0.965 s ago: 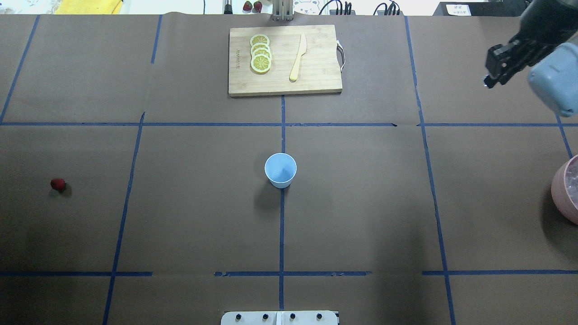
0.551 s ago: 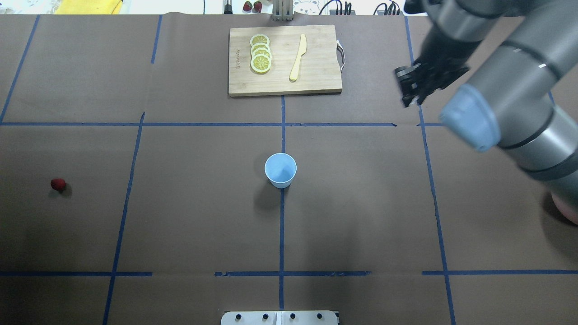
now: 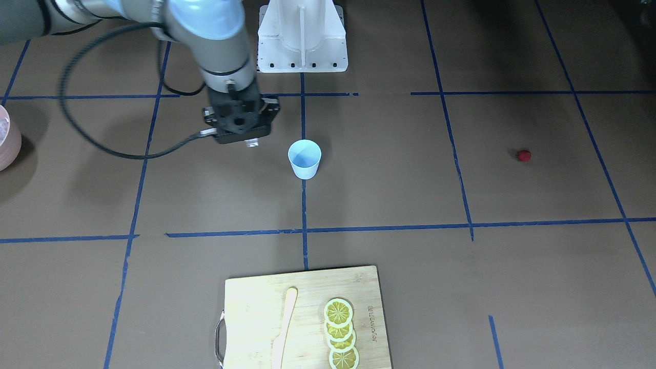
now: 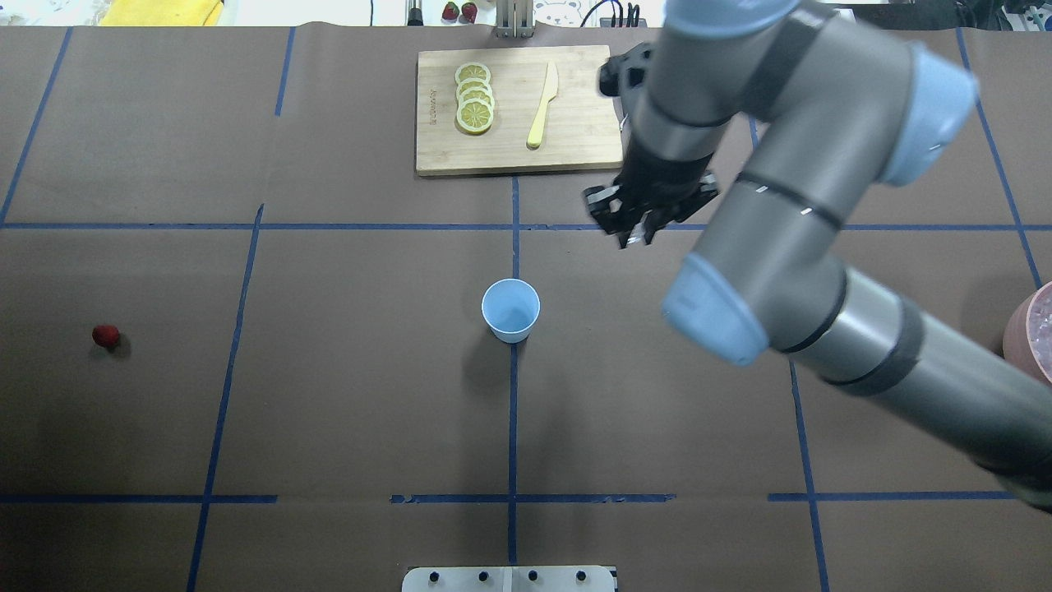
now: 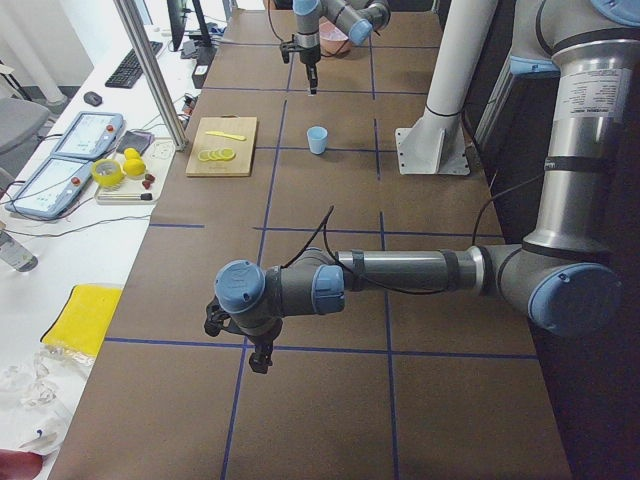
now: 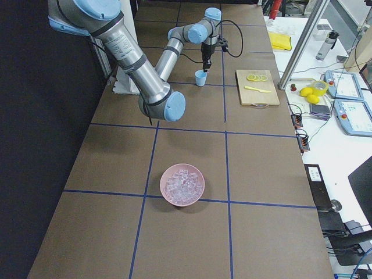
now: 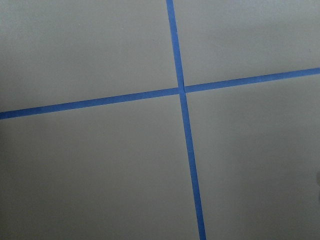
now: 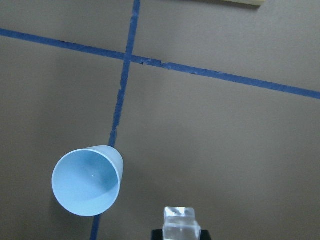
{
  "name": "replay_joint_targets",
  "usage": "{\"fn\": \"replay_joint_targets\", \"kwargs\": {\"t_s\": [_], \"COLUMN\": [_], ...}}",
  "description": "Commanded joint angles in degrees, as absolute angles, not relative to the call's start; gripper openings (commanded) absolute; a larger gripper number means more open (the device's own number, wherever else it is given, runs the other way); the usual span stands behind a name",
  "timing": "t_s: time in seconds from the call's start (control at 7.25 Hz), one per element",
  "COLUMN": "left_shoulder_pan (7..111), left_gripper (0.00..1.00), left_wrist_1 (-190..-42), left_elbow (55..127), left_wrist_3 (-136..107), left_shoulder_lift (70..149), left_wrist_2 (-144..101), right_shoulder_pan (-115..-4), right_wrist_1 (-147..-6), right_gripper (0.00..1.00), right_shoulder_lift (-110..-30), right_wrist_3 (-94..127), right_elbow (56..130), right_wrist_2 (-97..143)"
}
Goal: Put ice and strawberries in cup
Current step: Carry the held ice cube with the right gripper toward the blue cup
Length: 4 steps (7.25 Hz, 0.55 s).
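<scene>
I should use my right gripper to let go of the ice cube inside the empty pale blue cup (image 3: pixel 305 157) (image 8: pixel 86 182) that stands on the blue tape line.
The pale blue cup (image 4: pixel 510 309) stands upright and empty at the table's middle; it also shows in the front view (image 3: pixel 304 159) and the right wrist view (image 8: pixel 86 180). My right gripper (image 4: pixel 637 233) hovers behind and to the right of the cup, shut on a clear ice cube (image 8: pixel 181 222), which also shows in the front view (image 3: pixel 251 144). The red strawberry (image 4: pixel 105 335) lies far left on the table. My left gripper (image 5: pixel 257 357) shows only in the exterior left view, high over the table's left end; it is open.
A pink bowl (image 6: pixel 166 193) of several ice cubes stands at the table's right end. A wooden cutting board (image 4: pixel 575 131) with lemon slices (image 4: pixel 474 99) and a wooden knife (image 4: pixel 542 105) lies at the back centre. The left wrist view shows only brown table and blue tape.
My right arm has swung from the far right edge leftward across the table, carrying the gripper from near the bowl to just right of and behind the cup.
</scene>
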<state>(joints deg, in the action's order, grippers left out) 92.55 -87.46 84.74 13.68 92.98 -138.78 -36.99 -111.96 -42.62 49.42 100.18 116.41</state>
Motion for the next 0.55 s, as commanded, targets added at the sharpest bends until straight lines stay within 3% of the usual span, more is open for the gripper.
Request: {"fn": "replay_joint_targets", "kwargs": {"t_s": [0.0, 0.28, 0.41], "left_shoulder_pan": [92.55, 92.55, 92.55], "left_gripper": [1.0, 1.0, 1.0], "left_wrist_1": [-92.79, -92.99, -92.99], "left_elbow": [81.66, 81.65, 81.74], "left_wrist_3": [11.79, 11.6, 11.6], "left_shoulder_lift": [92.99, 92.99, 92.99], "left_wrist_2": [-138.78, -138.78, -138.69], "right_shoulder_pan": [-33.32, -32.79, -32.35], "right_wrist_1": [-110.31, -105.4, -105.03], "right_gripper": [0.0, 0.0, 0.0], "right_shoulder_lift": [-39.47, -34.56, -34.19], "right_wrist_3": [51.67, 52.56, 53.08], "right_elbow": [94.77, 86.17, 85.52], "right_wrist_2": [112.95, 112.94, 112.94]}}
